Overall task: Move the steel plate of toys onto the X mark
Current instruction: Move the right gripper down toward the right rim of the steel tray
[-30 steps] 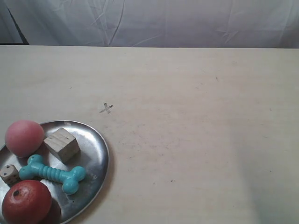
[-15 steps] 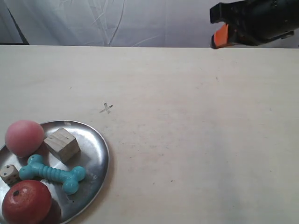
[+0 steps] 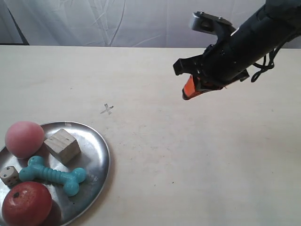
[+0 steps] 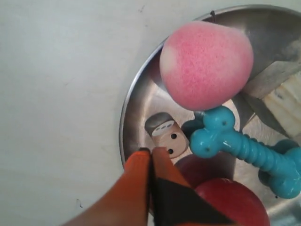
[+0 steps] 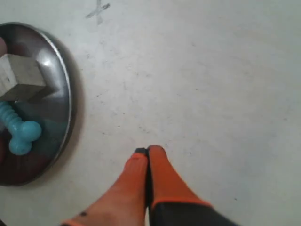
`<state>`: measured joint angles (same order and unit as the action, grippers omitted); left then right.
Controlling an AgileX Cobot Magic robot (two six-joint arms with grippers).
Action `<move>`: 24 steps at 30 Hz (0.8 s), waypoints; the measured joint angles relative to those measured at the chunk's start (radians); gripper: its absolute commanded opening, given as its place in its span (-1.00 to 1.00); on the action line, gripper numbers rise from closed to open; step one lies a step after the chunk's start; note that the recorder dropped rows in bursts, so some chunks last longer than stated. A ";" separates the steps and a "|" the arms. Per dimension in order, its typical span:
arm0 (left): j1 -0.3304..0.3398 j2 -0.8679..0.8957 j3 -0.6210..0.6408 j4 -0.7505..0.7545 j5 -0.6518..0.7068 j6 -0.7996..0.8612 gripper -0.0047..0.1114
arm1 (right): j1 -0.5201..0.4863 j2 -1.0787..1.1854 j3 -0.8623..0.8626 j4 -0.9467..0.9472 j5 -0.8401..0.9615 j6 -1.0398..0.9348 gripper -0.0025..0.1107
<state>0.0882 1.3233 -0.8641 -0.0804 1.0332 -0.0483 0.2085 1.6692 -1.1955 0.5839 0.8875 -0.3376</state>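
The robot's right gripper should close on the steel plate's rim (image 3: 108,169) (image 5: 67,135) next to the nearest end of the teal bone, across the plate from the die.
The steel plate (image 3: 94,146) lies at the front left of the table and holds a pink ball (image 3: 24,139), a wooden cube (image 3: 62,146), a teal bone (image 3: 52,175), a die (image 3: 10,175) and a red apple (image 3: 27,204). The X mark (image 3: 107,109) is drawn just beyond the plate's rim. My right gripper (image 3: 188,92) hangs shut and empty above the middle of the table, well right of the X mark. My left gripper (image 4: 150,150) is shut with nothing in it, its tips over the plate's rim (image 4: 134,103) next to the die (image 4: 167,136). It is outside the exterior view.
The pale beige tabletop (image 3: 197,160) runs wide to the right of the plate. A white cloth backdrop (image 3: 141,21) hangs behind the table's far edge. The right wrist view shows the plate (image 5: 63,84) and the X mark (image 5: 98,10) ahead of the fingers.
The right arm came into the exterior view from the upper right and swung down and left over the table. Plate and toys have not moved.
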 measured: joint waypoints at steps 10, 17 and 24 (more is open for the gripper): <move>0.000 0.000 0.042 -0.003 0.002 0.000 -0.08 | 0.128 0.011 -0.001 0.009 -0.095 -0.013 0.04; 0.000 0.000 0.115 -0.003 -0.005 0.000 -0.03 | 0.190 0.146 -0.001 0.040 -0.070 0.019 0.02; 0.000 0.002 0.255 -0.003 -0.098 -0.035 -0.03 | 0.202 0.235 0.005 0.121 -0.037 0.032 0.02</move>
<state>0.0882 1.3257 -0.6092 -0.0829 0.9349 -0.0829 0.4108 1.9047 -1.1900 0.7052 0.8509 -0.3057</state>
